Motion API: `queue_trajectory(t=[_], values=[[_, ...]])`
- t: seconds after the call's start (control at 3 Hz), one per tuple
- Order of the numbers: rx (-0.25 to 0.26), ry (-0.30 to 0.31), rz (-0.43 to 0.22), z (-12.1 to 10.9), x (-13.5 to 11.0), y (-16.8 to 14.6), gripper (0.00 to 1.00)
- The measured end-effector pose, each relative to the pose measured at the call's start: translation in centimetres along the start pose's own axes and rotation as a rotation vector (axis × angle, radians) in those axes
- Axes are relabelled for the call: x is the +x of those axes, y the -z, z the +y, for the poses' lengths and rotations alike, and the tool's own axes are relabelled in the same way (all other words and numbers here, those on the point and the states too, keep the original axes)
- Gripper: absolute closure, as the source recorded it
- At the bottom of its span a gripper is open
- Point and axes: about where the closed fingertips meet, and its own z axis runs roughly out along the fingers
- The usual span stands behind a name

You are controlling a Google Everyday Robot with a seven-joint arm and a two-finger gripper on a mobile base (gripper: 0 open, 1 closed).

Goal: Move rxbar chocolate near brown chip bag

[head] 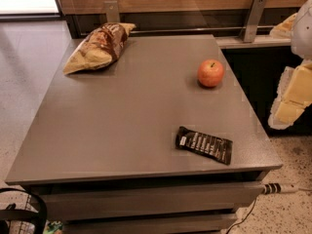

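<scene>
I grip the rxbar chocolate's middle (203,144) next, leaving the white-patch end sticking out.
The rxbar chocolate (204,145) is a flat black wrapper with white lettering. It lies near the table's front right edge, with its white patch at the left end. The brown chip bag (99,47) is puffy, brown and tan-yellow, and lies at the table's far left corner. My gripper (291,101) shows as pale yellow and white parts at the right edge of the view. It is beyond the table's right side, above floor level, and to the right of the bar. It touches nothing.
A red-orange apple (210,73) stands at the right of the grey table (131,111), between the bar and the far edge. A wood-panelled wall with metal brackets runs behind. A cable and plug (278,188) lie on the floor at the front right.
</scene>
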Motion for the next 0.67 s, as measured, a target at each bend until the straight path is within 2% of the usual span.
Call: queue_trajectory(t=[0.33, 0.67], values=[[-0.003, -0.007, -0.009, 0.1, 0.1, -0.2, 0.00], [-0.029, -0.062, -0.083, 0.8, 0.7, -1.4, 0.00]])
